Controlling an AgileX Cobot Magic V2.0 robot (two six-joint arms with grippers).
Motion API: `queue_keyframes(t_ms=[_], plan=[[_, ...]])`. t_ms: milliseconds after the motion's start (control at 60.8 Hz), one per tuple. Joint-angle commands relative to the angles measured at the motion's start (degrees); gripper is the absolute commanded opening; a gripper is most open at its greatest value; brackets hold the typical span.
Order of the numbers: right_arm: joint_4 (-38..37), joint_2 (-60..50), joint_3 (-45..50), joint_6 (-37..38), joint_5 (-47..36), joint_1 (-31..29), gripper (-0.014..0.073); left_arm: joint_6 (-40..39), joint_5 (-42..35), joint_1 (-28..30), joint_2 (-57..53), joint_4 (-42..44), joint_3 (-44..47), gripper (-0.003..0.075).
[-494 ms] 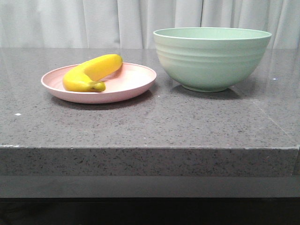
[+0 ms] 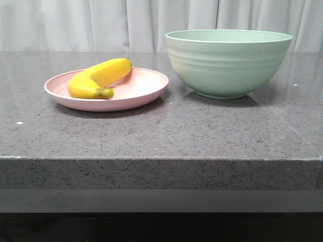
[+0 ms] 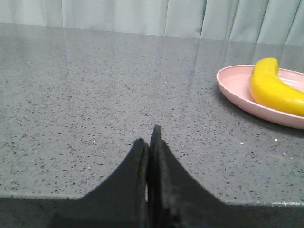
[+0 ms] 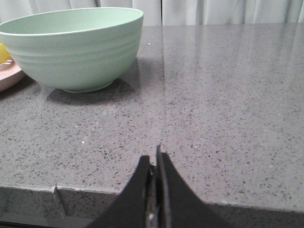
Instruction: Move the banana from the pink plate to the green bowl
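Note:
Next, my left gripper will go to the near half of the yellow banana (image 2: 86, 84) (image 3: 279, 95) on the pink plate and close there.
The yellow banana (image 2: 98, 77) lies on the pink plate (image 2: 146, 88) at the left of the grey stone table in the front view. The green bowl (image 2: 227, 63) stands upright and apart to the plate's right. No gripper shows in the front view. In the left wrist view my left gripper (image 3: 149, 142) is shut and empty at the table's near edge, well away from the plate (image 3: 237, 90) and banana (image 3: 273, 88). In the right wrist view my right gripper (image 4: 154, 159) is shut and empty at the table's near edge, some way from the bowl (image 4: 71, 47).
The grey speckled table (image 2: 166, 136) has a thick front edge just in front of both grippers. A pale curtain (image 2: 101, 25) hangs behind the table. A slice of the plate (image 4: 7, 76) shows beside the bowl in the right wrist view.

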Motion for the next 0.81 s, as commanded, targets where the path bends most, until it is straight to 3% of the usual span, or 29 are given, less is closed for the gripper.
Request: queue_keyframes(t_ms=[0,790], plan=[[0.09,-1.34,0.01,0.02,-4.34,0.02,-0.0069,-0.33,-5.0,0.02,-1.05,-0.48,0.18,-0.002],[0.14,-1.34,-0.1,0.02,-5.84,0.02,-0.0069,-0.33,-8.12,0.02,-1.05,-0.48,-0.56,-0.002]])
